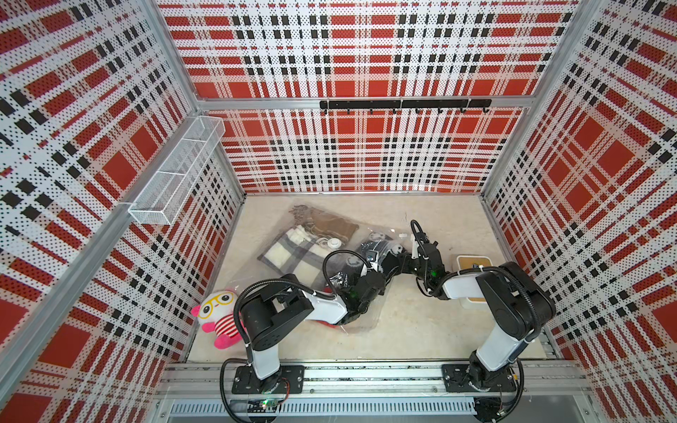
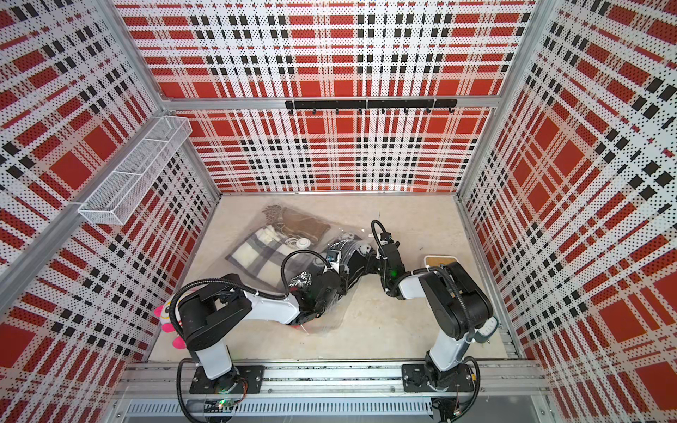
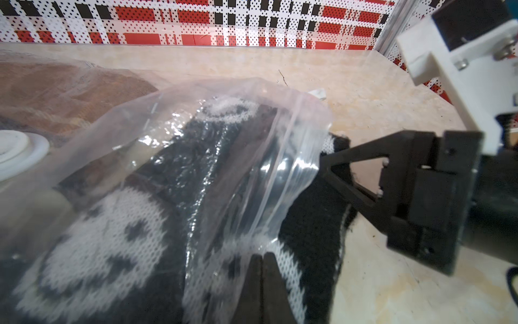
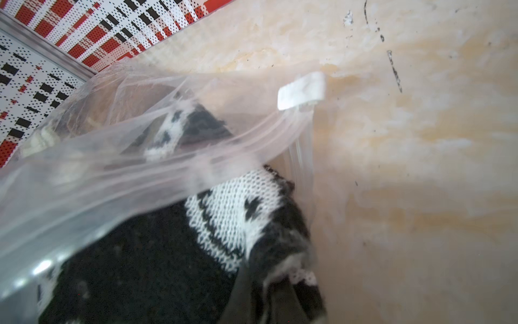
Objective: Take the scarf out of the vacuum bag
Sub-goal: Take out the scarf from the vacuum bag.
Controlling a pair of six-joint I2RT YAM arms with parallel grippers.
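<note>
The scarf's edge is held by my right gripper at only a bunched fold, so that gripper should open and grab a thicker fold closer to the vacuum bag's opening (image 4: 252, 208).
The vacuum bag (image 1: 278, 223) lies clear and crinkly across the table's middle, its round white valve (image 1: 334, 241) facing up. Its mouth is open toward the right arm. A black knit scarf (image 1: 388, 256) with white patterns sticks partly out of that mouth (image 4: 224, 213). My right gripper (image 4: 266, 294) is shut on a bunched fold of the scarf just outside the bag, seen also in the left wrist view (image 3: 325, 165). My left gripper (image 3: 262, 255) is shut, pinching the bag's plastic edge over the scarf. In both top views the two grippers meet at the bag's mouth (image 2: 357, 262).
A brown cloth (image 1: 329, 223) and a grey-and-white plaid cloth (image 1: 293, 252) lie inside the bag. A white slider clip (image 4: 301, 89) sits at the zip's end. A plush toy (image 1: 219, 318) lies front left, an open white box, tan inside (image 1: 472, 265), right. A wire basket (image 1: 176, 172) hangs on the left wall.
</note>
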